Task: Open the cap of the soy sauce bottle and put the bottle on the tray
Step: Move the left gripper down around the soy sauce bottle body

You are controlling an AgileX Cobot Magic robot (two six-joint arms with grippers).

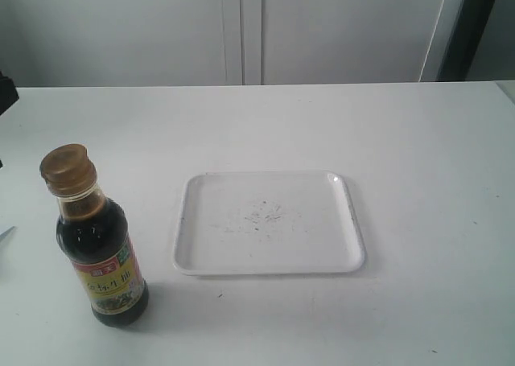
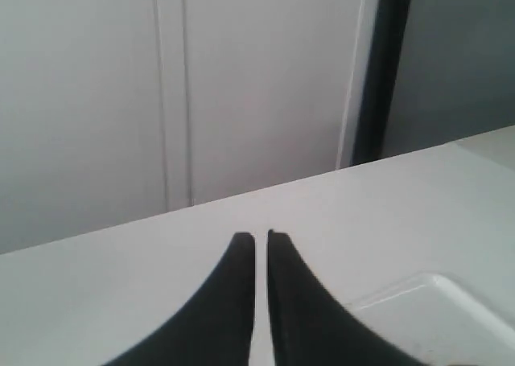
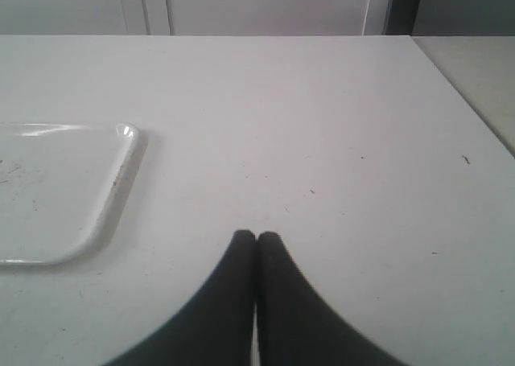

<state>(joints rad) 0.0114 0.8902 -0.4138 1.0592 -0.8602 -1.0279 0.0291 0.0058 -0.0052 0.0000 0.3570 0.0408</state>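
Observation:
Next, I close my left gripper around the upper part of the label (image 1: 104,265) on the soy sauce bottle, well below the bottle's golden-brown cap.
The soy sauce bottle (image 1: 100,253) stands upright at the front left of the white table, dark liquid inside, with a red, yellow and green label. Its golden-brown cap (image 1: 67,169) sits closed on the neck. To its right the white tray (image 1: 322,237) lies flat, holding nothing, with faint scuffs in its middle. A corner of the tray (image 2: 455,318) also shows in the left wrist view, where my left gripper (image 2: 261,236) is open by a narrow slit with nothing in it. My right gripper (image 3: 257,236) is shut, beside the tray (image 3: 56,189). Only the tip of my left gripper shows in the exterior view.
White cabinet doors (image 1: 241,28) stand behind the table's far edge. A dark upright post (image 1: 475,28) rises at the back right. A dark piece (image 1: 6,92) pokes in at the left edge. The table's right edge (image 3: 467,92) runs well away from my right gripper.

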